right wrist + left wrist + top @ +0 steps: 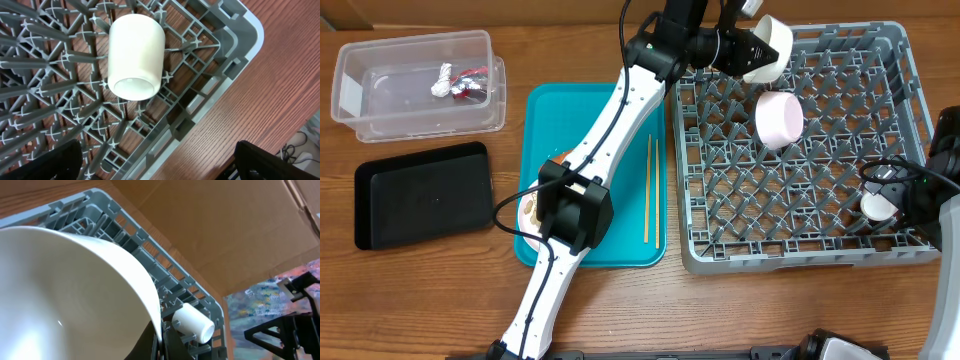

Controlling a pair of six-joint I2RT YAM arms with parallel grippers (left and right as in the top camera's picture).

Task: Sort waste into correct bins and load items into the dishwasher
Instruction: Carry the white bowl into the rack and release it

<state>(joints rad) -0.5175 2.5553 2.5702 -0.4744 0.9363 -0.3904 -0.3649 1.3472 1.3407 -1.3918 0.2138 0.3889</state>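
My left gripper needs to let go of the white bowl in the rack (722,98) between the pink bowl and the teal tray.
My left gripper (745,47) is shut on the rim of a white bowl (767,48) and holds it over the far left part of the grey dish rack (910,90); the bowl fills the left wrist view (65,290). A pink bowl (778,118) stands on edge in the rack. A small white cup (876,206) lies on its side in the rack's right front part (135,55). My right gripper (157,162) is open and empty above the rack's corner by the cup. The chopsticks (651,188) lie on the teal tray (640,245). A red-and-silver wrapper (460,82) lies in the clear tub (360,100).
The black tray (420,195) lies at the left front of the table. My left arm covers most of a plate with food scraps (530,212) on the teal tray. Brown cardboard stands behind the rack (225,225).
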